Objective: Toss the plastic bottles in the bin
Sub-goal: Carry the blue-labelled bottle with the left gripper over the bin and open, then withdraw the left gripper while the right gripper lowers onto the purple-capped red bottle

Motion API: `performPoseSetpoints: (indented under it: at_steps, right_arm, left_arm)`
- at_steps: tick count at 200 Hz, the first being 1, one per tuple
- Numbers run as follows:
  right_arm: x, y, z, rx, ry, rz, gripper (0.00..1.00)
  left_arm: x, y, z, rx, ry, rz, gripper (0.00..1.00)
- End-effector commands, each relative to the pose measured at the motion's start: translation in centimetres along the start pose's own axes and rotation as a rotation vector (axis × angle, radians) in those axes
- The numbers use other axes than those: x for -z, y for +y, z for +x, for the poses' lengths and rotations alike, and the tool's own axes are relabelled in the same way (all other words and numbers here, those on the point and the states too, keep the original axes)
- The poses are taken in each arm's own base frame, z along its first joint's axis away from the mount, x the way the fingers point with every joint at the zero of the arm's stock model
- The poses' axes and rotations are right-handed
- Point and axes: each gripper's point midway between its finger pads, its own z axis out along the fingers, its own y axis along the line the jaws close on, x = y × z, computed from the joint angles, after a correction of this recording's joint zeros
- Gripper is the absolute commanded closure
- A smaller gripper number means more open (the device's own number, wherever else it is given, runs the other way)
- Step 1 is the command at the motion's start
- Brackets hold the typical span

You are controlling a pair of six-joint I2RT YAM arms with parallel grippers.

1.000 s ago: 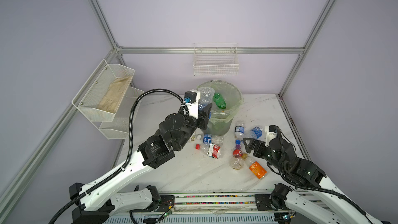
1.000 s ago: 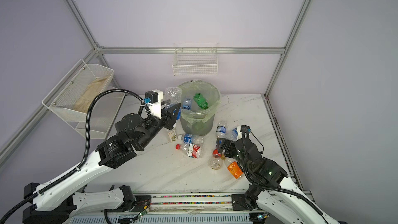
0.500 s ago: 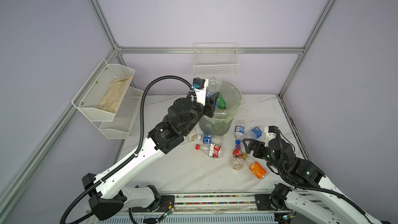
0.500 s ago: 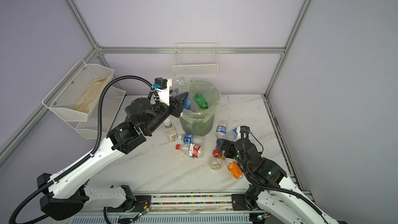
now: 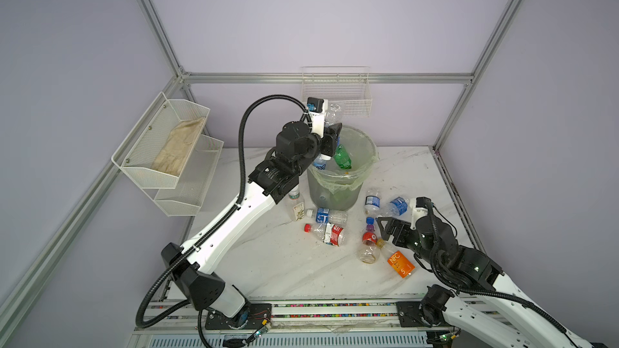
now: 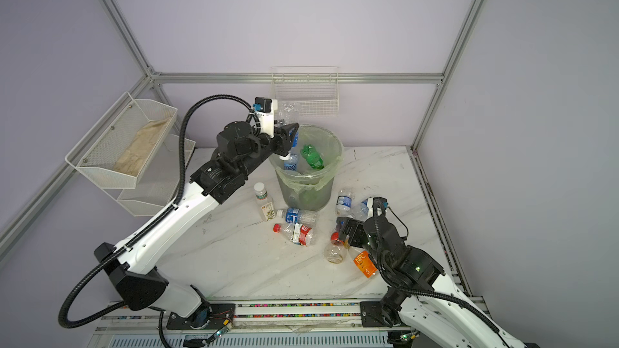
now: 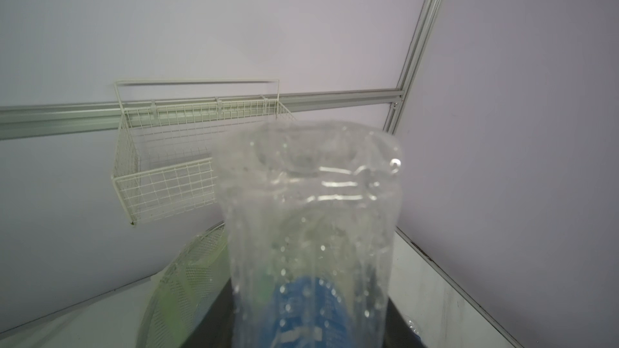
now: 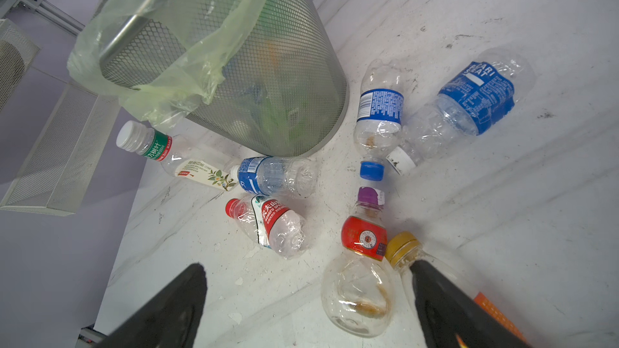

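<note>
My right gripper will close on the wide, round lower part (image 5: pixel 369 245) (image 8: pixel 363 256) of the bottle that has the purple cap, under the bottle's red label.
My left gripper (image 5: pixel 330 138) is shut on a clear plastic bottle (image 5: pixel 332 113) with a blue label, held base up over the near left rim of the bin (image 5: pixel 341 192). That bottle (image 7: pixel 311 229) stands in the middle of the left wrist view, with the fingers showing on both sides. A green bottle (image 5: pixel 342 159) lies inside the bin (image 6: pixel 301 192). Several bottles lie on the table in front of the bin, among them a red-label one (image 8: pixel 271 225), a blue-label one (image 8: pixel 274 175) and a round one (image 8: pixel 360 282). My right gripper (image 8: pixel 308 309) hangs open just above the round bottle (image 5: pixel 368 246) and touches nothing.
A white wire basket (image 5: pixel 336 95) hangs on the back wall above the bin. Two mesh shelves (image 5: pixel 164 148) with a cloth are on the left wall. An orange-label bottle (image 5: pixel 398 261) lies beside my right gripper (image 5: pixel 388 229). Frame rails edge the table.
My left arm has risen and reached from beside the bin to over its rim, carrying the bottle. The right arm has not moved.
</note>
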Motion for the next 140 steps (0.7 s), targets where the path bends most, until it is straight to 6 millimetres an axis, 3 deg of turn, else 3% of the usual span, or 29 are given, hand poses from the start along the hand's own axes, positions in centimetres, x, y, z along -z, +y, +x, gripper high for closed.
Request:
performPoseSetpoints:
  at_steps: [1, 16, 45, 61, 76, 79, 89, 140]
  right_arm:
    - [0.6, -0.3, 0.0, -0.011, 0.002, 0.004, 0.03]
    - [1.1, -0.5, -0.1, -0.011, -0.005, 0.007, 0.03]
    - [1.2, -0.8, 0.1, -0.017, -0.010, 0.002, 0.03]
    - [0.6, -0.6, 0.5, -0.022, 0.000, -0.007, 0.03]
    - [0.0, -0.2, 0.8, -0.027, 0.018, -0.019, 0.02]
    - [0.0, -0.1, 0.8, -0.027, 0.022, -0.021, 0.03]
    - [-0.4, 0.0, 1.0, -0.029, 0.033, -0.018, 0.03]
    - [-0.8, -1.3, 1.7, -0.043, 0.057, 0.051, 0.02]
  left_arm:
    - [-0.4, -0.2, -0.8, 0.066, 0.077, 0.051, 0.00]
    - [1.3, -1.5, -3.3, 0.059, 0.054, 0.098, 0.00]
    - [7.4, -4.2, -10.0, -0.016, -0.206, 0.103, 0.00]
    - [9.7, -4.3, -11.4, -0.010, -0.257, 0.112, 0.00]
    - [10.4, -4.2, -11.2, -0.006, -0.254, 0.117, 0.00]
    - [11.8, -4.0, -12.1, 0.001, -0.280, 0.120, 0.00]
    - [12.8, -4.0, -12.1, 0.010, -0.286, 0.129, 0.00]
    - [16.2, -3.5, -9.8, 0.047, -0.281, 0.169, 0.00]
